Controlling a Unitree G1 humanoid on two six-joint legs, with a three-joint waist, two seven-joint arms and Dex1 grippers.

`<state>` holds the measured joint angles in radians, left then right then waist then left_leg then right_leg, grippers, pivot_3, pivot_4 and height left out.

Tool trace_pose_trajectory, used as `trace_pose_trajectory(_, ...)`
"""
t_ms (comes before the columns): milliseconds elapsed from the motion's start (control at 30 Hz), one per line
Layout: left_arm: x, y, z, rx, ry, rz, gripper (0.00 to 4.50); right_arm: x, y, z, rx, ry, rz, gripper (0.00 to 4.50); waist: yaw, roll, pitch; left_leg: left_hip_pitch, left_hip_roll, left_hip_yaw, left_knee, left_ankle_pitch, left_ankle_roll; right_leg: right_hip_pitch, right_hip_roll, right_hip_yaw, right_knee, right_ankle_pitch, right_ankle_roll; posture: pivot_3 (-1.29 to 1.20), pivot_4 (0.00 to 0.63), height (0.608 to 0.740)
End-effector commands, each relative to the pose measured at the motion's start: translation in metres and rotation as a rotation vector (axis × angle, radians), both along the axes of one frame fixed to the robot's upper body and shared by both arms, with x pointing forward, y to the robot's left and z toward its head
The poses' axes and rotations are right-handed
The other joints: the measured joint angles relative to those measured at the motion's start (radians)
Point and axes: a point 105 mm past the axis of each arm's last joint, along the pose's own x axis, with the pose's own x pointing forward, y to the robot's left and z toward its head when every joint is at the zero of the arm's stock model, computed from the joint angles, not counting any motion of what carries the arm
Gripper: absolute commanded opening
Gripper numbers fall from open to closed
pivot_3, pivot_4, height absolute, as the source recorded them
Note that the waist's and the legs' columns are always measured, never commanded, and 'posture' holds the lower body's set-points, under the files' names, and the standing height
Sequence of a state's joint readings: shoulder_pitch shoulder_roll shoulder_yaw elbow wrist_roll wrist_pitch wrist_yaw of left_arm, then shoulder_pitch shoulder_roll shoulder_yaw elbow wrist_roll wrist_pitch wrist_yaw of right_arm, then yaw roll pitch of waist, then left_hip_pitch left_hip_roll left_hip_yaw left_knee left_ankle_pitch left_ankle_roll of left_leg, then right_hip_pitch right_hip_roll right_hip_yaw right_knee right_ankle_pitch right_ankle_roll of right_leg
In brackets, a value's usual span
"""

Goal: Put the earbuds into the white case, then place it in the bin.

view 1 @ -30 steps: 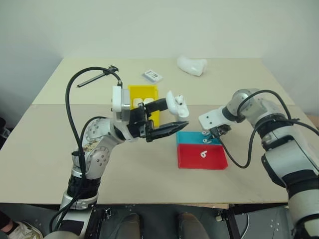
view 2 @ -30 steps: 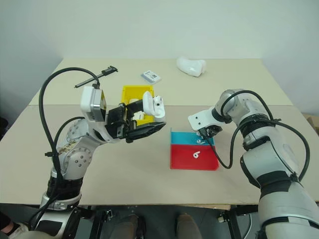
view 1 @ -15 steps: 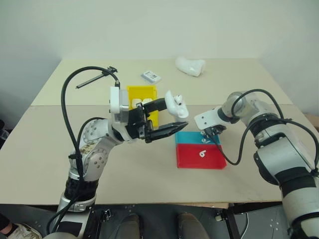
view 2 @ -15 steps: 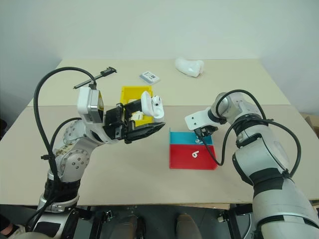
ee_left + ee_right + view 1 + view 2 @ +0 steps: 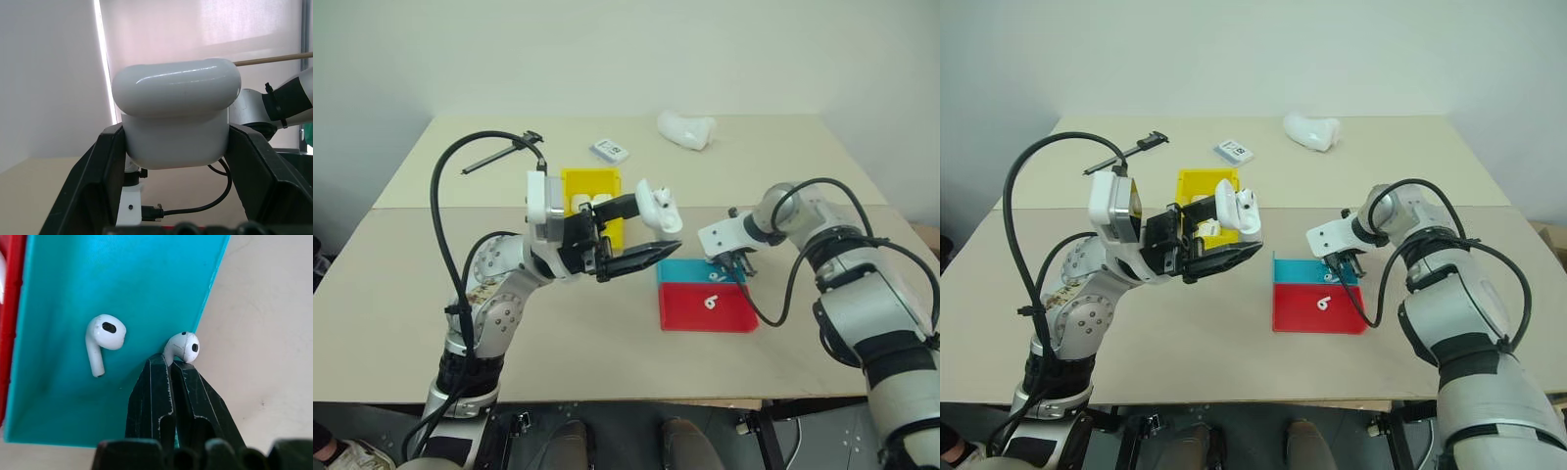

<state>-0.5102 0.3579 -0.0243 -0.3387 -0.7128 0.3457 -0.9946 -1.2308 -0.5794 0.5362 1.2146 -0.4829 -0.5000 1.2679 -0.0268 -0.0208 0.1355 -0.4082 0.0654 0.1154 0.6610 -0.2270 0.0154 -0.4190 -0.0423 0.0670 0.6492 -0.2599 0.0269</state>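
Observation:
The earbud's stem is in my right gripper and its head (image 5: pixel 186 345) is at the edge of the blue tray, so I need to move the earbud further over the tray before I let go of it.
My left gripper (image 5: pixel 651 228) is raised above the table beside the yellow bin (image 5: pixel 592 180), shut on the white case (image 5: pixel 173 117), whose lid stands open (image 5: pixel 658 204). My right gripper (image 5: pixel 171 360) points down at the far right edge of the teal part of the tray (image 5: pixel 678 270). It is shut on the stem of an earbud (image 5: pixel 183 346), whose head shows at the fingertips. A second earbud (image 5: pixel 102 339) lies loose on the teal surface beside it. Another earbud (image 5: pixel 712 303) rests on the red part (image 5: pixel 690 315).
A curved white lump (image 5: pixel 687 128) and a flat white-and-grey card box (image 5: pixel 612 150) lie at the back of the table. A thin black tool (image 5: pixel 499 154) sits at the back left. Bare tabletop (image 5: pixel 401 284) stretches to the left and front.
My right gripper's fingers have closed on the earbud at the teal tray's edge. The left arm with the case has stayed put.

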Motion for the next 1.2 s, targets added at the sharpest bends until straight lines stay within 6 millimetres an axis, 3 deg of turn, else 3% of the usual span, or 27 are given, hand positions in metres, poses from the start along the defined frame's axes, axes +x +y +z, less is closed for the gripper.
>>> trace_pose_trajectory(33, -0.007, -0.001, 0.008, -0.008, -0.038, -0.041, 2.77, -0.006, -0.006, 0.006, 0.039, 0.003, 0.021, 0.02, 0.003, 0.0, 0.0, 0.0, 0.0, 0.0, 0.0, 0.0, 0.0, 0.0, 0.0, 0.0, 0.0, 0.0, 0.0, 0.0, 0.15, 0.74)
trace_pose_trajectory(300, -0.008, -0.003, 0.007, -0.006, -0.031, -0.062, 2.77, -0.002, 0.01, 0.012, 0.133, -0.052, 0.032, 0.02, -0.005, 0.0, 0.0, 0.0, 0.0, 0.0, 0.0, 0.0, 0.0, 0.0, 0.0, 0.001, 0.001, 0.0, 0.0, 0.0, 0.15, 0.74)
trace_pose_trajectory(467, -0.008, -0.002, 0.006, -0.007, -0.029, -0.056, 2.77, -0.003, 0.03, 0.019, 0.154, -0.037, 0.08, 0.02, -0.013, 0.0, 0.0, 0.0, 0.0, -0.001, 0.0, 0.0, 0.0, -0.001, 0.0, 0.001, 0.0, 0.0, 0.0, 0.0, 0.15, 0.74)
trace_pose_trajectory(633, -0.009, -0.001, 0.005, -0.004, -0.026, -0.046, 2.77, -0.004, 0.04, 0.01, 0.135, -0.013, 0.083, 0.02, -0.013, 0.0, 0.0, 0.0, 0.0, -0.001, 0.0, 0.0, 0.0, 0.0, 0.0, 0.001, 0.0, 0.0, 0.0, 0.0, 0.15, 0.74)
trace_pose_trajectory(767, -0.009, 0.0, 0.005, -0.004, -0.027, -0.036, 2.77, -0.01, 0.036, 0.003, 0.099, 0.043, 0.093, 0.02, -0.011, 0.0, 0.0, 0.0, 0.0, -0.001, 0.0, 0.0, 0.0, -0.001, 0.0, 0.0, 0.0, 0.0, 0.0, 0.0, 0.15, 0.74)
trace_pose_trajectory(1067, -0.008, 0.0, 0.005, -0.001, -0.025, -0.032, 2.77, -0.01, 0.033, 0.003, 0.088, 0.047, 0.074, 2.93, -0.012, 0.0, 0.0, 0.0, 0.0, -0.001, 0.0, 0.0, 0.0, 0.0, 0.0, 0.0, 0.0, 0.0, 0.0, 0.0, 0.15, 0.74)
trace_pose_trajectory(1200, -0.008, 0.0, 0.005, 0.001, -0.027, -0.033, 2.77, -0.006, 0.037, 0.011, 0.112, 0.016, 0.076, 2.93, -0.012, 0.0, 0.0, 0.0, 0.0, -0.001, 0.0, 0.0, 0.0, 0.0, 0.0, 0.0, 0.0, 0.0, 0.0, 0.0, 0.15, 0.74)
